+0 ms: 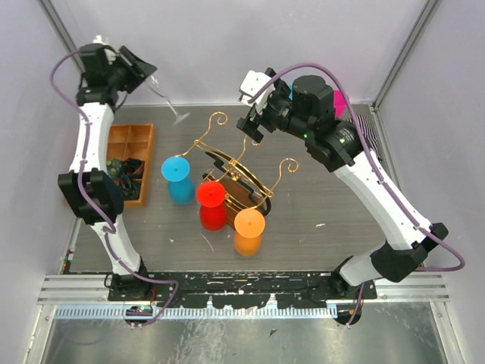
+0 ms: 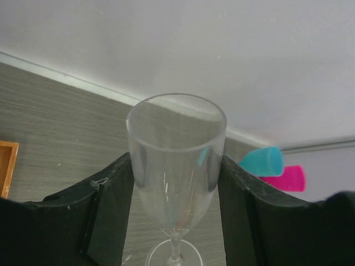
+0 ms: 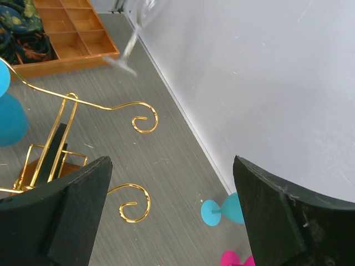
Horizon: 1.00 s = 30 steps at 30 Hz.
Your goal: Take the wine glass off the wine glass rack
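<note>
My left gripper should set the wine glass, now held tilted in the air, down on the gray table (image 1: 167, 145) next to the back corner of the orange tray.
My left gripper (image 1: 145, 73) is shut on the bowl of a clear wine glass (image 1: 170, 101), held tilted in the air at the back left, away from the rack. In the left wrist view the glass (image 2: 176, 149) sits between both black fingers (image 2: 113, 210), with its stem and foot below. The wine glass rack (image 1: 236, 171), gold wire with curled arms on a dark base, stands mid-table. My right gripper (image 1: 254, 108) hangs open above the rack's far side with nothing between its fingers (image 3: 72, 216). The rack's gold scrolls (image 3: 141, 119) show in the right wrist view.
Blue (image 1: 178, 179), red (image 1: 211, 203) and orange (image 1: 249, 230) glasses hang foot-up along the rack's near-left side. An orange compartment tray (image 1: 133, 136) lies at the left. A teal glass (image 3: 221, 210) and a pink glass (image 1: 339, 102) stand upright by the back wall.
</note>
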Motion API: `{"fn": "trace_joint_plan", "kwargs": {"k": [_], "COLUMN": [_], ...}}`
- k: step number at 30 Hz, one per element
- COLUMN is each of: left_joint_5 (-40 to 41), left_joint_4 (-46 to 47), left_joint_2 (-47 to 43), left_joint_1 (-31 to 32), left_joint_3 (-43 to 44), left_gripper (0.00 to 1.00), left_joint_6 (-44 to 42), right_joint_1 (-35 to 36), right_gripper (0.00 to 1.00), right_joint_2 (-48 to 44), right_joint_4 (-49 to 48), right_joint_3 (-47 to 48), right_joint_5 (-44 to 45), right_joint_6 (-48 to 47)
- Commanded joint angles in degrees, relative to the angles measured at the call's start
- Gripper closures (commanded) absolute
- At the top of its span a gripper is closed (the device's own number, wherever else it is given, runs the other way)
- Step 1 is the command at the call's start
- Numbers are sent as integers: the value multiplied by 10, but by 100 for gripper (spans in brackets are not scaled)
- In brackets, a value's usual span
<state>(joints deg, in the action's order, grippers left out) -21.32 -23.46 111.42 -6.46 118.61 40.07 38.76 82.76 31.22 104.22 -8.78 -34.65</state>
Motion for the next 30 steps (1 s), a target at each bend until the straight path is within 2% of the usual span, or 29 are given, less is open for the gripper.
{"fn": "trace_joint_plan", "kwargs": {"k": [1,6,9,11,18,24,30], "left_joint_5": [155,306,409,450,511,585,644], "left_joint_4": [-1,81,162,197,249,313,417], "left_joint_2": [16,7,3,9,40,55,62], "left_joint_1": [60,93,126,133,138,152,159], "left_joint_3": [-23,-119,-193,-227,-237,-233,-280], "left_gripper": [38,44,42,41,41,43,43], "left_joint_6": [-114,-145,-202,-209,-205,-272,-324], "right_joint_1": [-5,-12,-18,-19,-28,-31,-32], "right_gripper": [5,5,5,5,4,4,4], "right_joint_2": [-6,-13,-15,-19,-19,-9,4], "right_joint_4": [-48,-61,-66,-69,-79,-89,-100], "right_joint_3": [-6,-38,-54,-64,-82,-94,-99], "right_joint_5": [-24,-32,-34,-35,-30,-33,-37], "right_joint_6": [15,27,35,35,34,39,44]}}
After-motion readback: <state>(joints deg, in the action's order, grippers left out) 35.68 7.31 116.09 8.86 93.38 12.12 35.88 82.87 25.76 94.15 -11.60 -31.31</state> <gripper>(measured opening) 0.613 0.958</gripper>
